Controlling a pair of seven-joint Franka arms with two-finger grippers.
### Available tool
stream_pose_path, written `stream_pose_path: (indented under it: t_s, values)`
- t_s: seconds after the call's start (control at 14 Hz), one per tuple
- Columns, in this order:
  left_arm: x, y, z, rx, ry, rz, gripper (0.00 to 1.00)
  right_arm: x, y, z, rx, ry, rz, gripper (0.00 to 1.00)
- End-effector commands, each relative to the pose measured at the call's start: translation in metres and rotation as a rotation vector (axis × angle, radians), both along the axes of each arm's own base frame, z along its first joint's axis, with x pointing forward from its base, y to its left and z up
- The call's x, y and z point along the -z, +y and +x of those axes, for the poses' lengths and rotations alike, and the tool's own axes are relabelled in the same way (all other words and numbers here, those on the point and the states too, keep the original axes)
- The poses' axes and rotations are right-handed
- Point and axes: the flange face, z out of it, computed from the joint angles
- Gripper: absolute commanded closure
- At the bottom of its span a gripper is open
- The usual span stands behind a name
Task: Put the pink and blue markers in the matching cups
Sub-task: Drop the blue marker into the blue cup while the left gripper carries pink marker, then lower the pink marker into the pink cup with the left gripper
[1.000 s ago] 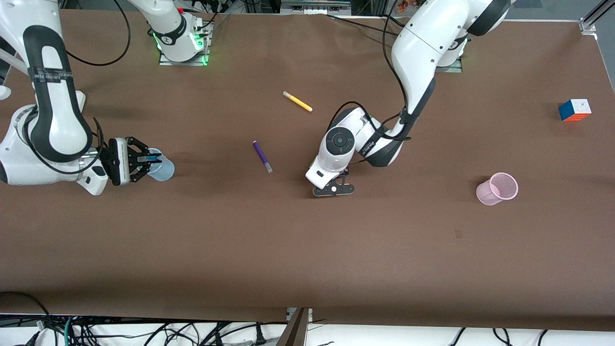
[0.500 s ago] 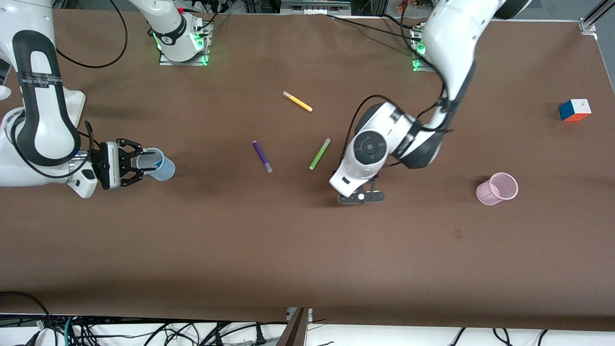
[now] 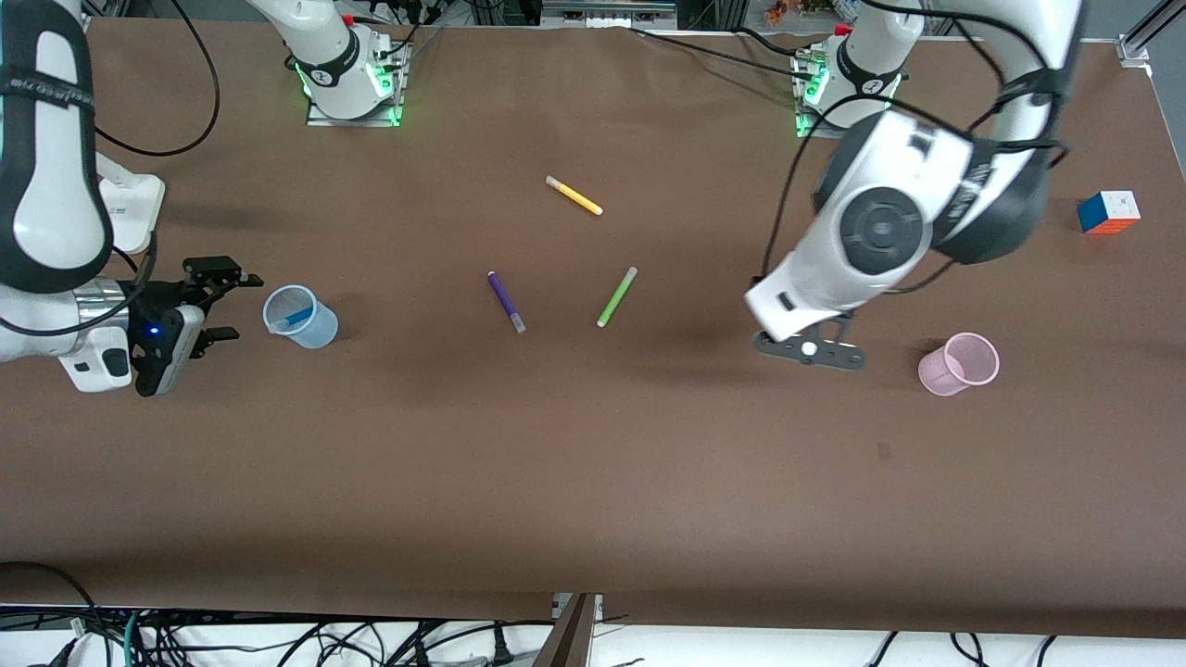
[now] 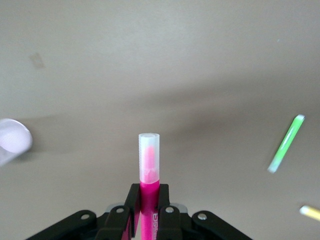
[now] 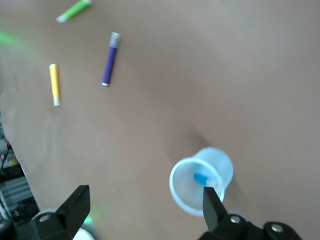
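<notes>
My left gripper is to release the pink marker, now hanging over the bare table, inside the pale pink cup [image 3: 957, 363] [image 4: 13, 138], on the colour cube's side of the table.
My left gripper [image 3: 811, 350] is shut on the pink marker [image 4: 149, 162], whose pale cap sticks out past the fingers. It hangs over the bare table beside the pale pink cup [image 3: 960, 363], toward the right arm's end from it. The cup also shows in the left wrist view [image 4: 12, 142]. The marker is hidden under the hand in the front view. My right gripper [image 3: 227, 304] is open and empty, just clear of the pale blue cup [image 3: 301, 317]. The blue marker [image 3: 296, 318] lies inside that cup, as the right wrist view [image 5: 202, 178] also shows.
A purple pen [image 3: 506, 301], a light-green pen [image 3: 616, 295] and a yellow pen [image 3: 574, 195] lie mid-table between the two cups. A colour cube [image 3: 1108, 212] sits near the table edge at the left arm's end.
My left gripper rose and carried the pink marker from beside the green pen toward the pink cup. My right gripper opened, left the blue marker in the blue cup and drew back.
</notes>
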Motion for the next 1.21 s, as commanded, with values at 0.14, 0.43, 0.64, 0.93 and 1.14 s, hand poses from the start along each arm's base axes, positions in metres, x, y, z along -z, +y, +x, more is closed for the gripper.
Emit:
stream_pose_path:
  t_s: [0.14, 0.43, 0.64, 0.93, 1.14]
  values:
    - [-0.015, 0.102, 0.006, 0.277, -0.032, -0.063, 1.0, -0.028, 0.05, -0.001, 0.27, 0.097, -0.341, 0.0]
    - [0.0, 0.181, 0.023, 0.509, -0.138, -0.199, 1.0, -0.06, 0.071, -0.015, 0.518, 0.107, -0.512, 0.0]
    - [0.036, 0.244, 0.019, 0.571, -0.221, -0.353, 1.0, -0.106, 0.058, -0.045, 0.566, 0.037, -0.491, 0.0]
    - [0.058, 0.288, 0.018, 0.703, -0.304, -0.398, 1.0, -0.165, 0.028, -0.087, 0.611, -0.086, -0.503, 0.0]
    - [0.089, 0.323, 0.01, 0.769, -0.358, -0.49, 1.0, -0.209, 0.007, -0.124, 0.653, -0.146, -0.492, 0.0]
